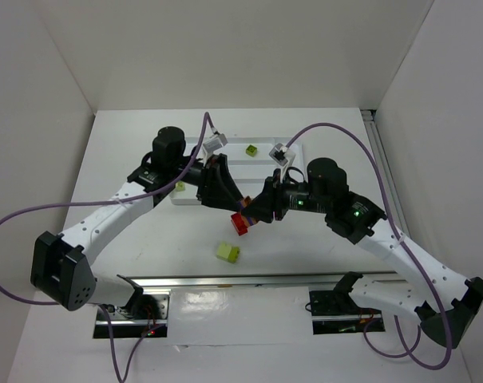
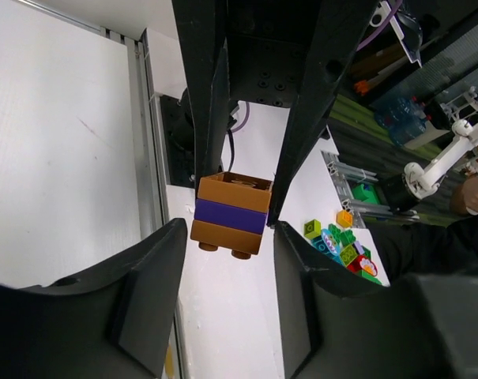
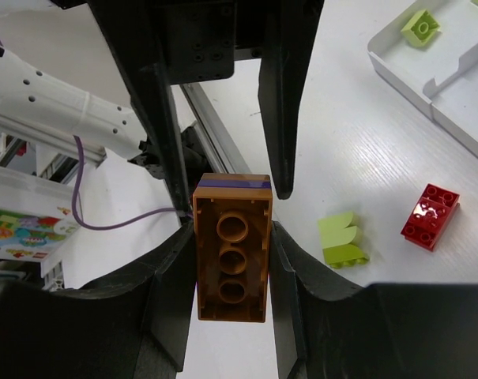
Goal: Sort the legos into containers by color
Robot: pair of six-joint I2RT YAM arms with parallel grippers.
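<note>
Next, my right gripper releases the brown-orange brick in the white tray's end compartment [image 1: 292, 165] on my right gripper's side.
My right gripper [image 3: 232, 237] is shut on a brown-orange brick stack with a purple layer [image 3: 231, 260] and holds it above the table. In the top view the stack [image 1: 247, 210] hangs between both grippers. My left gripper [image 2: 227, 237] is open, its fingers on either side of the stack's far end [image 2: 231, 213] with gaps showing. A red brick [image 1: 241, 226] lies on the table just below them, also in the right wrist view [image 3: 430, 215]. A yellow-green brick [image 1: 228, 252] lies nearer [image 3: 343, 241]. The white tray [image 1: 233, 159] holds one lime brick [image 1: 251, 149] and another [image 1: 180, 187].
The tray's corner [image 3: 460, 87] with a lime brick [image 3: 420, 26] shows at the upper right of the right wrist view. A metal rail [image 1: 241, 281] runs along the near edge. A pile of coloured bricks [image 2: 341, 245] lies beyond the table.
</note>
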